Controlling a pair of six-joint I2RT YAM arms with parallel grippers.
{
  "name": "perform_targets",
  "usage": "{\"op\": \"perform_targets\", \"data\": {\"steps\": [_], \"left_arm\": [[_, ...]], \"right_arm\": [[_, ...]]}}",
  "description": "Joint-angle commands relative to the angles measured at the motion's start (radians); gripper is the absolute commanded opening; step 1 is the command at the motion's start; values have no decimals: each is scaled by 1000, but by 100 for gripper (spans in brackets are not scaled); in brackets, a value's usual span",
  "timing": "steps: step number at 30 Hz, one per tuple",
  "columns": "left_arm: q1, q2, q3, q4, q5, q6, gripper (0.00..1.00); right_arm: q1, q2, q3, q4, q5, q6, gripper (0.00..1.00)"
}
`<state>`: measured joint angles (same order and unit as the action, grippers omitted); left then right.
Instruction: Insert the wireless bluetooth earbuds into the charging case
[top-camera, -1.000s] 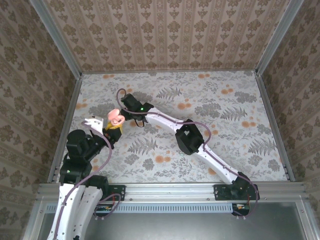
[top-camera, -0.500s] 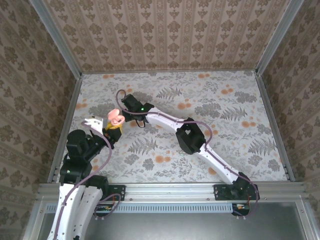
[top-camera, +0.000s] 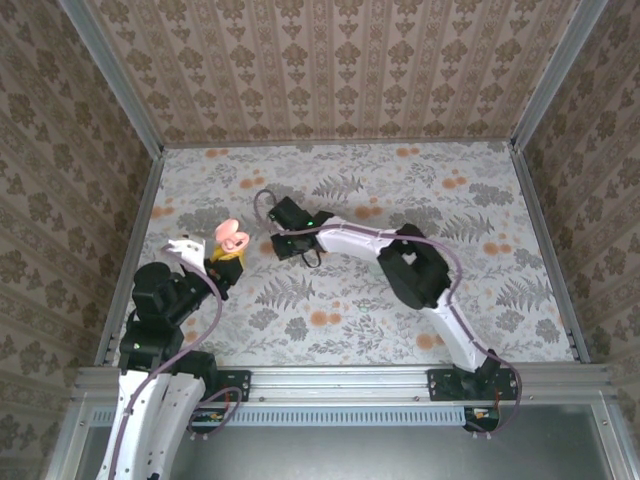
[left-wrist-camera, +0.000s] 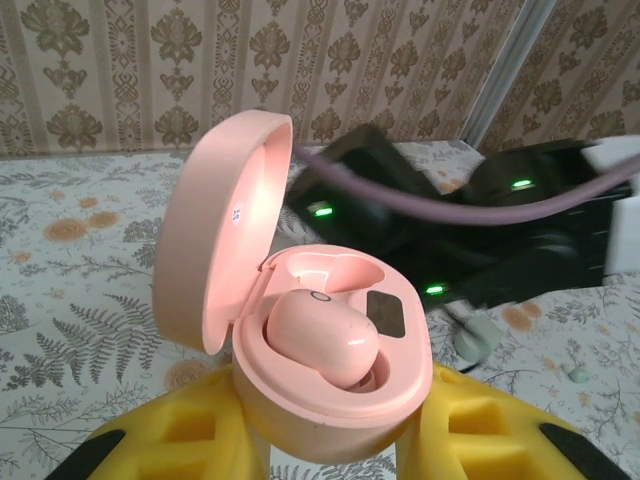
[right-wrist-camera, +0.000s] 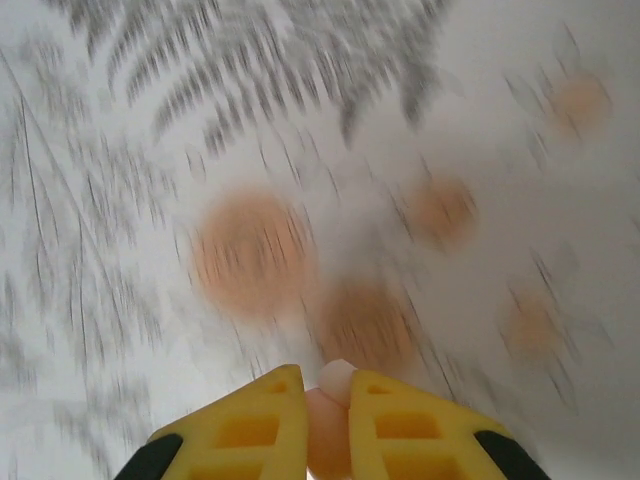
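The earbud's white tip points forward in the robot's right gripper, so the robot should put the earbud down and grasp its pink shell (right-wrist-camera: 328, 432) with the tip facing down.
My left gripper (left-wrist-camera: 335, 445) is shut on the pink charging case (left-wrist-camera: 330, 405), its yellow fingers (left-wrist-camera: 180, 435) clamping the base. The lid (left-wrist-camera: 225, 230) stands open to the left. One pink earbud (left-wrist-camera: 320, 335) sits in the near slot; the far slot (left-wrist-camera: 335, 270) is bare. From above, the case (top-camera: 233, 237) is at the table's left, held by the left gripper (top-camera: 222, 258). My right gripper (top-camera: 290, 248) hovers just right of it. At the right wrist, the gripper (right-wrist-camera: 325, 395) is shut on a second pink earbud (right-wrist-camera: 335, 380), white tip forward, above the blurred tablecloth.
The right arm's black wrist (left-wrist-camera: 480, 240) with green lights looms right behind the case. A purple cable (left-wrist-camera: 460, 205) crosses above it. The floral tablecloth (top-camera: 450, 250) is walled in by patterned panels (top-camera: 330, 70), with a metal rail (top-camera: 340, 378) at the near edge.
The right arm has pulled back to the right, away from the case, and its jaws have closed tighter. The left gripper and the case have stayed put.
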<state>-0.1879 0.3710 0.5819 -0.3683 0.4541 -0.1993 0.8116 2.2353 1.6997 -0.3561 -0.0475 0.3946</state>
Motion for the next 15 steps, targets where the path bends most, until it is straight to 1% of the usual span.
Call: {"op": "perform_targets", "data": {"steps": [1, 4, 8, 11, 15], "left_arm": [[8, 0, -26, 53, 38, -36, 0], [7, 26, -47, 101, 68, -48, 0], [7, 94, -65, 169, 119, -38, 0], [7, 158, -64, 219, 139, -37, 0], [7, 212, -60, 271, 150, -40, 0]], "right_arm": [[-30, -197, -214, 34, -89, -49, 11], [-41, -320, -399, 10, -152, -110, 11], [-66, -399, -565, -27, -241, -167, 12], [-95, -414, -620, -36, -283, -177, 12], [-130, -408, -608, -71, -280, -184, 16]]}}
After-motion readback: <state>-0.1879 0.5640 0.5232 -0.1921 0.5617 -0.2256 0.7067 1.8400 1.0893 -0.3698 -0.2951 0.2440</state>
